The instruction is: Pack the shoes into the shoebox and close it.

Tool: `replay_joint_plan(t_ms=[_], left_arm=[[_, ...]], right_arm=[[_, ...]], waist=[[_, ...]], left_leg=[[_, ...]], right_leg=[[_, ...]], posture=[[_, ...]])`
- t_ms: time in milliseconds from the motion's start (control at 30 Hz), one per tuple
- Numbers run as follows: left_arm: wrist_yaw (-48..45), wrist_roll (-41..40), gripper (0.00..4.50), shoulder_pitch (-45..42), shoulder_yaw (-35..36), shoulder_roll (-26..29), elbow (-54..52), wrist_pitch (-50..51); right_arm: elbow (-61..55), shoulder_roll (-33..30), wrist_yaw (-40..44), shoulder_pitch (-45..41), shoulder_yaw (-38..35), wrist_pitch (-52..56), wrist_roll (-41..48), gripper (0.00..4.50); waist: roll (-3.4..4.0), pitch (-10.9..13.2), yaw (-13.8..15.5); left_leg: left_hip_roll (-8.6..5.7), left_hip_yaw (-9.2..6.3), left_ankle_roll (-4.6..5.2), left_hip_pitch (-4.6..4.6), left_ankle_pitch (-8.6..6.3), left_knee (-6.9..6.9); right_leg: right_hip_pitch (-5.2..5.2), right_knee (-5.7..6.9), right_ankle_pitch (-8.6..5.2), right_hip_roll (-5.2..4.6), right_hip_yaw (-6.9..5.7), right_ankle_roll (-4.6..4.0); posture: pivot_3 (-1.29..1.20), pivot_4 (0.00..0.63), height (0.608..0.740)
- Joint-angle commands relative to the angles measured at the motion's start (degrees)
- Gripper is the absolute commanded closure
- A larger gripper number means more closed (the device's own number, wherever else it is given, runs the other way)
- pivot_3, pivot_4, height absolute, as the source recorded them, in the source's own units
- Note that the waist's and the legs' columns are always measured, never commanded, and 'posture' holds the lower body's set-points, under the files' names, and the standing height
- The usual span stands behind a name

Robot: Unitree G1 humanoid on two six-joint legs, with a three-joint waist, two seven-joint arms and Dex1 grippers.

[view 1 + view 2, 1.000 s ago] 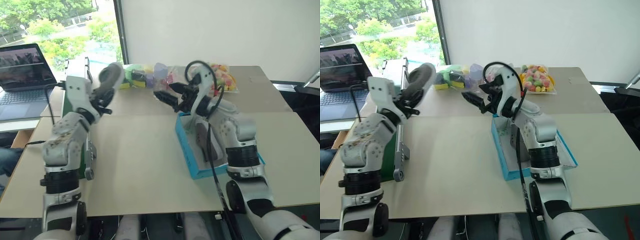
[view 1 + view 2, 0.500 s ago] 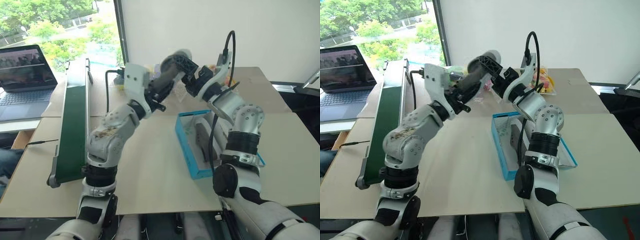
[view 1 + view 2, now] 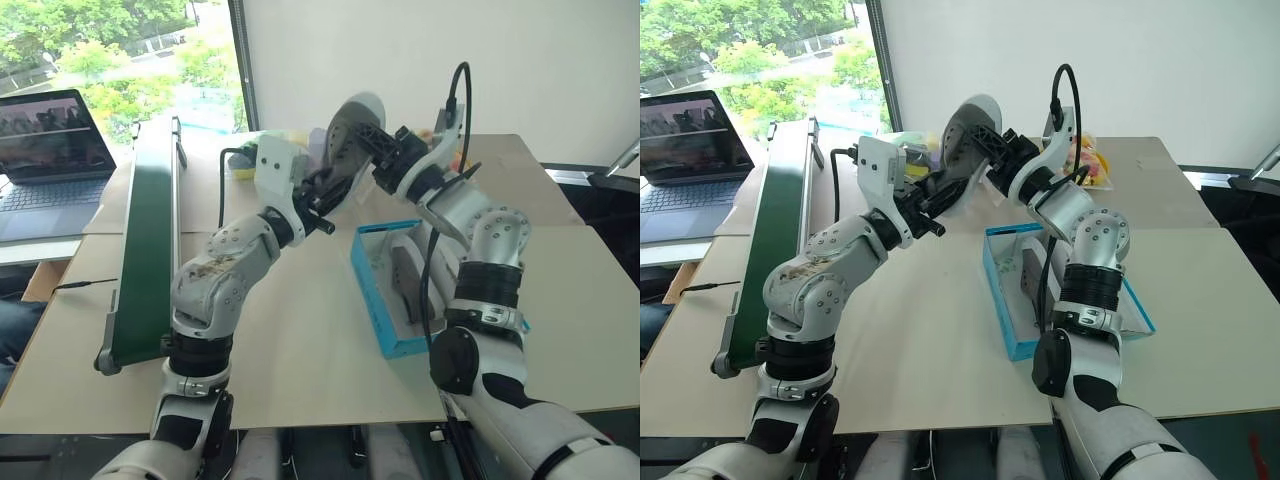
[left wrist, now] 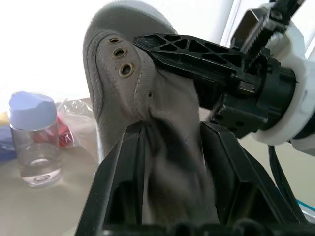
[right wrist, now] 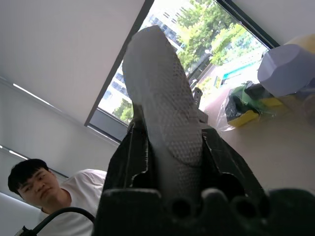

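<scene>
Next, my right gripper lets go of the pale grey shoe between the other shoe and the shoebox's side (image 3: 380, 275) facing the green conveyor belt.
One pale grey shoe (image 3: 350, 128) is held up in the air behind the blue shoebox (image 3: 366, 290), toe up and sole facing right. My left gripper (image 3: 328, 192) is shut on its fabric upper (image 4: 147, 98) from below. My right gripper (image 3: 376, 152) is shut on its whitish sole (image 5: 162, 98) from the other side, one black finger (image 4: 187, 49) lying across the upper by the lace holes. The shoebox stands open on the table, and the other shoe (image 3: 405, 285) lies inside it.
A long dark green conveyor belt runs along the table's left side, with a laptop (image 3: 50, 140) beyond it. Bagged colourful items (image 3: 1090, 160) and a clear bottle (image 4: 32, 142) sit at the back. A person (image 5: 39, 196) is nearby.
My left arm swung the shoe right to meet the right gripper, which shut on its sole. In the last half second the shoe tipped more upright.
</scene>
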Motion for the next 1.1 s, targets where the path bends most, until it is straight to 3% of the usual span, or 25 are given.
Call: replay_joint_plan(t_ms=[33, 133, 167, 233, 467, 633, 800, 1100], left_arm=[[-1.5, -3.1, 2.46, 0.6, 3.6, 2.4, -2.2, 1.9], [-2.0, -4.7, 1.81, 0.6, 5.1, 3.8, -2.2, 2.8], [-3.2, -5.1, 1.26, 0.7, 5.4, 5.2, -2.4, 3.4], [-5.2, -5.9, 0.64, 0.9, 6.2, 8.5, -2.8, 4.3], [-10.8, -11.1, 0.64, 3.9, 8.7, 15.9, -3.4, 8.8], [-12.7, -10.0, 0.64, 5.7, 5.2, 17.8, -5.0, 7.8], [-10.1, -10.6, 0.64, 5.9, 5.5, 15.3, -4.7, 8.1], [-7.5, -11.8, 0.64, 6.0, 6.9, 13.4, -4.8, 8.7]], right_arm=[[-2.0, -0.8, 0.3, -0.7, -0.1, -1.3, 1.4, 4.11], [-2.4, -1.0, 0.0, -0.7, 0.0, -1.3, 1.6, 4.12], [-2.8, -1.3, 0.0, -0.7, 0.3, -1.3, 1.2, 4.13], [-4.0, -3.1, 0.1, -1.2, 1.4, -1.0, -0.1, 4.13], [-4.2, -19.0, 2.7, -5.8, 12.4, 5.8, -9.4, 4.14], [-7.6, -30.6, 12.3, -3.9, 23.1, 11.2, -14.3, 4.14], [-13.0, -32.8, 18.8, 5.3, 25.7, 14.4, -13.4, 4.14], [-12.4, -29.8, 21.4, 17.0, 21.7, 14.3, -13.0, 4.14]], waist=[[0.01, 0.0, -0.2], [0.02, 0.0, -0.1], [0.02, 0.0, -0.1], [0.04, 0.0, -0.1], [0.26, 0.2, 0.2], [0.25, 0.2, 0.3], [0.22, 0.1, 0.3], [0.20, 0.1, 0.4]], left_leg=[[0.01, 0.00, -0.02, 0.00, -0.01, 0.00], [0.01, -0.05, -0.03, 0.00, -0.02, 0.00], [0.00, -0.05, -0.03, 0.00, -0.02, 0.00], [0.00, -0.05, -0.03, 0.00, -0.02, 0.00], [-0.08, -0.05, -0.36, -0.06, -0.21, 0.00], [-0.09, -0.06, -0.33, -0.13, -0.24, -0.01], [-0.09, -0.06, -0.31, -0.13, -0.24, -0.02], [-0.09, -0.07, -0.30, -0.07, -0.24, 0.01]], right_leg=[[0.00, 0.00, 0.00, 0.00, 0.00, 0.00], [-0.01, 0.01, 0.00, 0.01, -0.02, -0.01], [-0.01, 0.00, -0.01, 0.01, -0.02, -0.01], [0.00, 0.00, -0.01, 0.00, -0.02, -0.01], [-0.04, -0.07, -0.23, -0.09, -0.01, -0.31], [-0.04, -0.20, -0.26, -0.10, -0.04, -0.28], [-0.01, -0.22, -0.25, -0.08, -0.03, -0.26], [0.02, -0.11, -0.20, -0.07, 0.00, -0.17]], posture=[[0.00, 0.150, 0.738], [0.00, 0.150, 0.738], [0.00, 0.150, 0.738], [0.00, 0.150, 0.738], [0.00, 0.150, 0.738], [0.00, 0.150, 0.738], [0.00, 0.150, 0.738], [0.00, 0.150, 0.738]])
